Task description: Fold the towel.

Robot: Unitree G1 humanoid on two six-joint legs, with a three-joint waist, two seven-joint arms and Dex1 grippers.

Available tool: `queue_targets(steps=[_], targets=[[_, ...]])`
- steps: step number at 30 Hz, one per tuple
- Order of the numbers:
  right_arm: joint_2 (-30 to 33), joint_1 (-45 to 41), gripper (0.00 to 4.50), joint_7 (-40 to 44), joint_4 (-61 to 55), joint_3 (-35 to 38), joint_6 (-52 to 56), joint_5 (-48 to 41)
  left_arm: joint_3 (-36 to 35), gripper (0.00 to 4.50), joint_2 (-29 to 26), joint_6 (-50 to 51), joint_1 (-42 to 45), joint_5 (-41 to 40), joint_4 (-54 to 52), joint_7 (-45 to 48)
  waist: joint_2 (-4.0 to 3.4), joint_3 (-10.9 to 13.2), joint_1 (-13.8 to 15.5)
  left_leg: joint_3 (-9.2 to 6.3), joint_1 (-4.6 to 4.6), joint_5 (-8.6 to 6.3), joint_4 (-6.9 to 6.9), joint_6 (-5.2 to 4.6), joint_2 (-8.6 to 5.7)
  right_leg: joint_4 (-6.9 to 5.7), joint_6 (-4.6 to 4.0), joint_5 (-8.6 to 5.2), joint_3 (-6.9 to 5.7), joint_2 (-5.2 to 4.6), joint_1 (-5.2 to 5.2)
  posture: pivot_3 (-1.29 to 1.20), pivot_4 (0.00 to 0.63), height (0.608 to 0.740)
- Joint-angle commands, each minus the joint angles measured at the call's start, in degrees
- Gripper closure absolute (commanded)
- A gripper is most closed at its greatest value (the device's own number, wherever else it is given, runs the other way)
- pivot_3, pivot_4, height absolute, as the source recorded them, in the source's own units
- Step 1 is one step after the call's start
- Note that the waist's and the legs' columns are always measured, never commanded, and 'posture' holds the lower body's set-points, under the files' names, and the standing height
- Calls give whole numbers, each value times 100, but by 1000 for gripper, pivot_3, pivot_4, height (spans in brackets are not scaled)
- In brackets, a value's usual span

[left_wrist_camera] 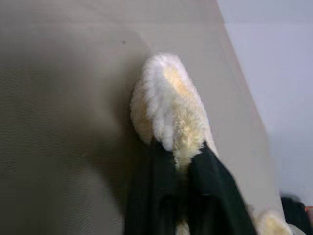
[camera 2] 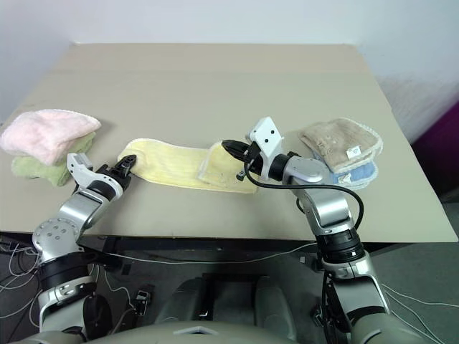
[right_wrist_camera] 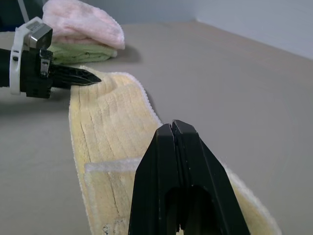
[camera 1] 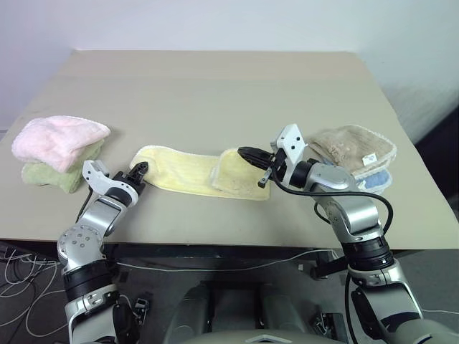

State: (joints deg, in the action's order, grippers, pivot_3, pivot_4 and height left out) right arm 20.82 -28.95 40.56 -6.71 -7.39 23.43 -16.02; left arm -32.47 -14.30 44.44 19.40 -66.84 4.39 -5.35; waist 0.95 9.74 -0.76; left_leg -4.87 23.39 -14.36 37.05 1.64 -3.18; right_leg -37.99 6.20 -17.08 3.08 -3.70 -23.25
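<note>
My left gripper will let go of the pale yellow towel's loose end on top of the thicker folded flap [camera 1: 241, 174].
The pale yellow towel [camera 1: 183, 170] lies stretched across the table near its front edge, with its right end folded back over itself into a thicker flap [camera 1: 237, 175]. My left gripper [camera 1: 142, 169] is at the towel's left end. In the left wrist view its black fingers [left_wrist_camera: 156, 181] are shut on the fluffy edge of the towel [left_wrist_camera: 168, 98], which bunches up between them. My right gripper [camera 1: 242, 152] hovers just above the folded flap, its jaws shut with nothing between them, and points along the towel [right_wrist_camera: 105, 127] toward the left gripper [right_wrist_camera: 80, 76].
A pink towel [camera 1: 57, 137] rests on a green one [camera 1: 61, 174] at the left of the table. A tan folded towel [camera 1: 351, 147] lies on a blue one [camera 1: 379, 179] at the right, close behind my right arm. The table's front edge [camera 1: 215, 240] runs just below the grippers.
</note>
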Motion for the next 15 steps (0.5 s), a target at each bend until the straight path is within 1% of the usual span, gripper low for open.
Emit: queue_targets(steps=[1, 6, 11, 15], targets=[[38, 10, 4500, -50, -300, 122, -7, -49, -136, 4479, -129, -105, 128, -57, -50, 134, 0, 0, 2, 0, 0, 0, 0, 0, 0, 0, 0, 0, 0, 0, 0, 0, 150, 740], [91, 85, 4500, -92, -379, 137, 30, -58, -136, 4479, -380, -170, 108, 54, -169, 437, 1, 1, 2, 0, 0, 0, 0, 0, 0, 1, 0, 0, 0, 0, 1, 0, 150, 740], [156, 150, 4500, -137, -425, 193, 56, -52, -117, 4479, -893, -299, 132, 198, -647, 886, 2, 3, -10, 0, 1, 0, -4, 0, 1, 1, 0, 0, 2, 0, -4, 0, 150, 740], [176, 110, 4500, -188, -320, 265, 23, -21, 403, 4479, -1232, -186, 189, 531, -1010, 1348, 1, 3, 3, 0, 1, 0, -5, 0, 0, 2, -1, 0, 2, -1, -2, 0, 150, 740]])
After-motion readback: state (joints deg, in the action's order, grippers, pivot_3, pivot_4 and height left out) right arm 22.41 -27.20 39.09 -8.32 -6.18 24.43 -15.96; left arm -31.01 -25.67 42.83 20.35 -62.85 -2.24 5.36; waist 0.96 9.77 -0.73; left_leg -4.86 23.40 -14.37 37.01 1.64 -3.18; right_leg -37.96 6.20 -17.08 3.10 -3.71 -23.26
